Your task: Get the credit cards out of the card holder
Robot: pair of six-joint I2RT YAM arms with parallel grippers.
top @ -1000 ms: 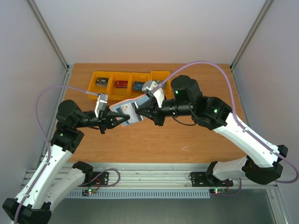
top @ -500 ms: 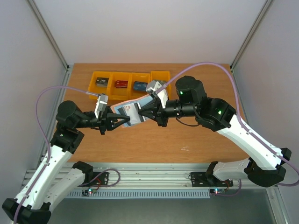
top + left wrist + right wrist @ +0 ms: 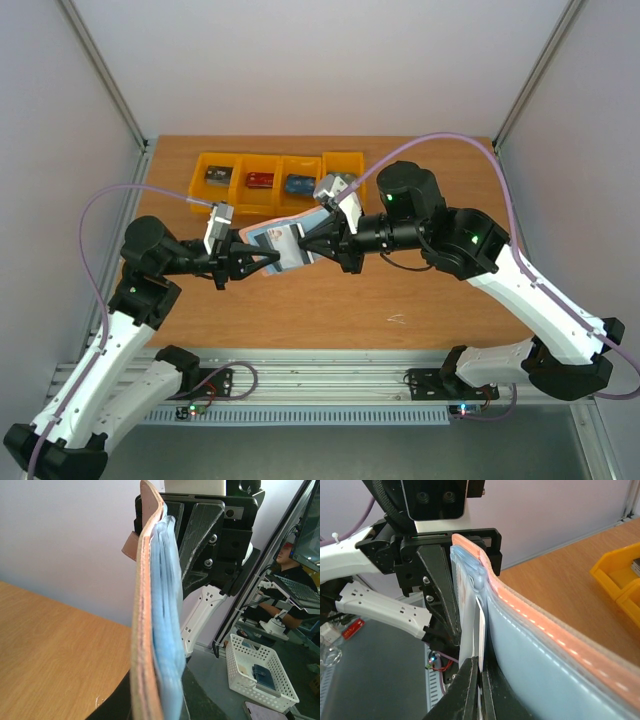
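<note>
The robot's left gripper should release the card holder on the table midway (image 3: 304, 287) between the orange bins and the near edge of the table. The holder is now held above the table's middle.
The card holder (image 3: 272, 240), light blue-grey inside with a pinkish outer edge, is held open in the air between both arms above the table's middle. My left gripper (image 3: 266, 261) is shut on its near-left end. In the left wrist view the holder (image 3: 155, 620) stands edge-on in my left gripper (image 3: 157, 702). My right gripper (image 3: 309, 243) is at the holder's right end. In the right wrist view my right gripper (image 3: 480, 664) is shut on the edge of a thin pale credit card (image 3: 482, 630), which sticks out of a pocket of the holder (image 3: 540, 670).
A row of orange bins (image 3: 275, 178) with small items stands at the back left of the wooden table (image 3: 400, 300). Grey walls enclose the table on three sides. A small white mark (image 3: 397, 320) lies on the near middle of the table.
My right gripper has drawn back a little to the right. The holder has shifted slightly right with it. The left arm has barely moved.
</note>
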